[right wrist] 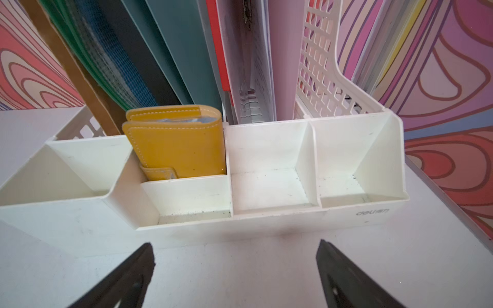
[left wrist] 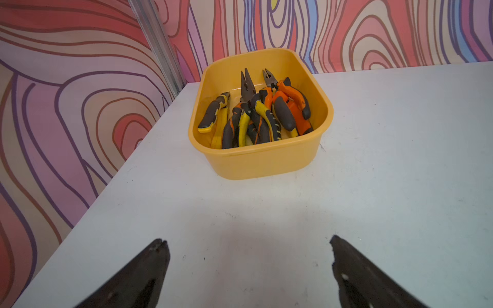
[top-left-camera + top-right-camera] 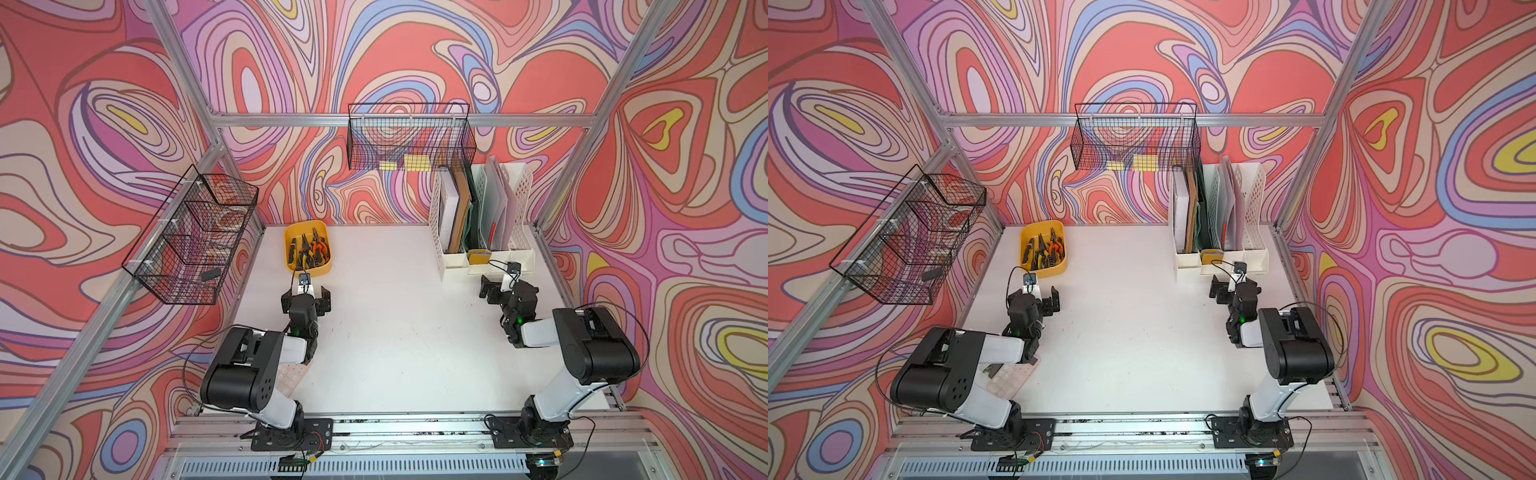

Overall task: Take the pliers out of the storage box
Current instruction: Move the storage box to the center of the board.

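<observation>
The robot's left gripper needs to next grab the yellow storage box by its side rim (image 3: pixel 286 253) (image 2: pixel 191 122) farthest from the white file rack, beside the yellow-and-black pliers.
The yellow storage box (image 3: pixel 316 270) (image 3: pixel 1051 271) stands at the table's far left corner. Several pliers (image 3: pixel 309 251) (image 3: pixel 1044 251) lie piled inside it, with orange-and-black or yellow-and-black handles. In the left wrist view the storage box (image 2: pixel 266 162) is straight ahead, and the pliers (image 2: pixel 256 117) point their dark noses at the far wall. My left gripper (image 3: pixel 306 296) (image 3: pixel 1034 297) (image 2: pixel 248 240) hovers open and empty a short way in front of the box. My right gripper (image 3: pixel 507 286) (image 3: pixel 1233 286) (image 1: pixel 235 243) is open and empty at the far right.
A white file rack (image 3: pixel 484 257) (image 1: pixel 266 221) with folders and a yellow wallet (image 1: pixel 181 144) stands just ahead of my right gripper. Black wire baskets hang on the left wall (image 3: pixel 195 237) and the back wall (image 3: pixel 409 137). A flat, pinkish thing (image 3: pixel 1011 376) lies under my left arm.
</observation>
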